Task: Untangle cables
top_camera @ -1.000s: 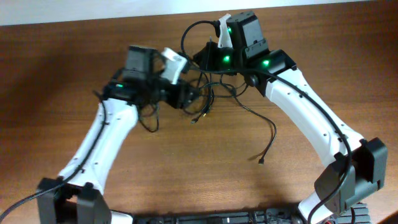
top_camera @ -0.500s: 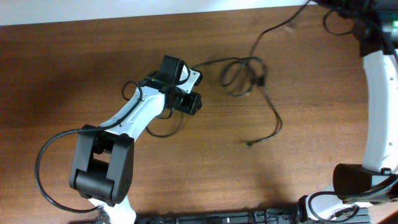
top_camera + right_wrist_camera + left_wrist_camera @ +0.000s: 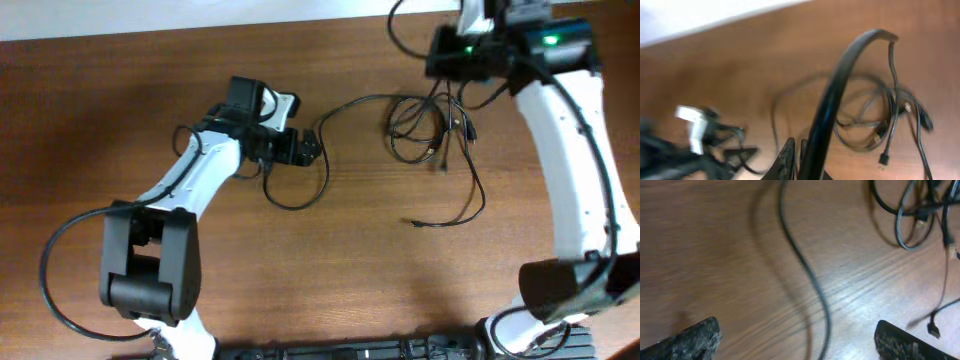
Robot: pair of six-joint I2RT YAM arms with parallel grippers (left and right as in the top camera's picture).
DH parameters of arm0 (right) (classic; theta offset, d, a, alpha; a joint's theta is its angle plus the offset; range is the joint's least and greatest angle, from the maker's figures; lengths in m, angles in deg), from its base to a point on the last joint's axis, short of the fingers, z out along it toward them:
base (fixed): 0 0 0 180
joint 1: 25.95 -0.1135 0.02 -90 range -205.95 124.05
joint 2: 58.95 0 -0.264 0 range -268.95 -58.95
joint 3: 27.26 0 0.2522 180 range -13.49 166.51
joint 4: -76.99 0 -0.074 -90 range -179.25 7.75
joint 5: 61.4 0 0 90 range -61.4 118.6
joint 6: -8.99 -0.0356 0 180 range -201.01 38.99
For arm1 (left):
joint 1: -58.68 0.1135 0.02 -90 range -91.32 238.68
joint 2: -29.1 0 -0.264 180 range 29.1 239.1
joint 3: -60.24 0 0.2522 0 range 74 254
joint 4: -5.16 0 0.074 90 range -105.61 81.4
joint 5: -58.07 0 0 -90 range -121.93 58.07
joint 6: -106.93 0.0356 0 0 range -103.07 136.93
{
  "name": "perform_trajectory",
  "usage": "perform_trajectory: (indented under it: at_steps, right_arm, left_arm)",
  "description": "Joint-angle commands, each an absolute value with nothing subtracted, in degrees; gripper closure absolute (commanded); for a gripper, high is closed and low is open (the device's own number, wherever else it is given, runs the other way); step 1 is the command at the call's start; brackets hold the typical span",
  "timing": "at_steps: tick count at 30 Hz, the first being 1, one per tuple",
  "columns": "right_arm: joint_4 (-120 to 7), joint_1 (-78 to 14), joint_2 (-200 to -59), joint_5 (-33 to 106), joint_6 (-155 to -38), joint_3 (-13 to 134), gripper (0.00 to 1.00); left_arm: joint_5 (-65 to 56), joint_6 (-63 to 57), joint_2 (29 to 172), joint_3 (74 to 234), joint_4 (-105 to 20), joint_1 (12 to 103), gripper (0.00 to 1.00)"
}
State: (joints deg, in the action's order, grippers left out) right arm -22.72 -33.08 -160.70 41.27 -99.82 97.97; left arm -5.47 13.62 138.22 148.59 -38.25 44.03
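Observation:
I need to set the cable in the table's far corner (image 3: 570,45) near the white wall, clear of the bundle, using my right gripper.
The cables (image 3: 420,130) are thin black cords looped in a loose bundle at the upper right of the wooden table. The bundle also shows in the left wrist view (image 3: 912,215) and the right wrist view (image 3: 875,125). One strand runs left from the bundle to my left gripper (image 3: 305,148) and loops below it. My left gripper (image 3: 800,342) is open and low, and that strand lies below its fingers. My right gripper (image 3: 450,70) hovers above the bundle. Its fingers (image 3: 796,147) are shut, and a strand with a plug end (image 3: 883,159) hangs by them.
A loose cable tail ends in a small plug (image 3: 415,222) right of the table's middle. A black cable held in my right gripper arches across the right wrist view. The table's far edge meets a white wall (image 3: 200,15). A dark rack (image 3: 350,352) lies along the front edge.
My right arm has come back in from the far right corner and now sits over the bundle. The bundle has shifted right. The strand by my left gripper now makes a bigger loop.

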Motion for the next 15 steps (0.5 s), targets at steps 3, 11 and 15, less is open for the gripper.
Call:
perform_trajectory:
  at_steps: [3, 11, 15]
  right_arm:
    - [-17.85, -43.75, -161.27, 47.65, -89.81, 92.96, 0.96]
    - [-19.62, -54.44, -160.44, 50.45, -85.78, 118.10, 0.96]
    - [-16.82, -54.44, -160.70, 47.87, -85.94, 110.93, 0.96]
  left_arm:
    - [-4.75, 13.00, 138.81, 149.53, -38.43, 51.59, 0.01]
    - [-8.40, 7.10, 138.81, 149.53, -42.01, 66.54, 0.01]
    - [-9.32, 7.13, 138.81, 149.48, -42.56, 67.37, 0.01]
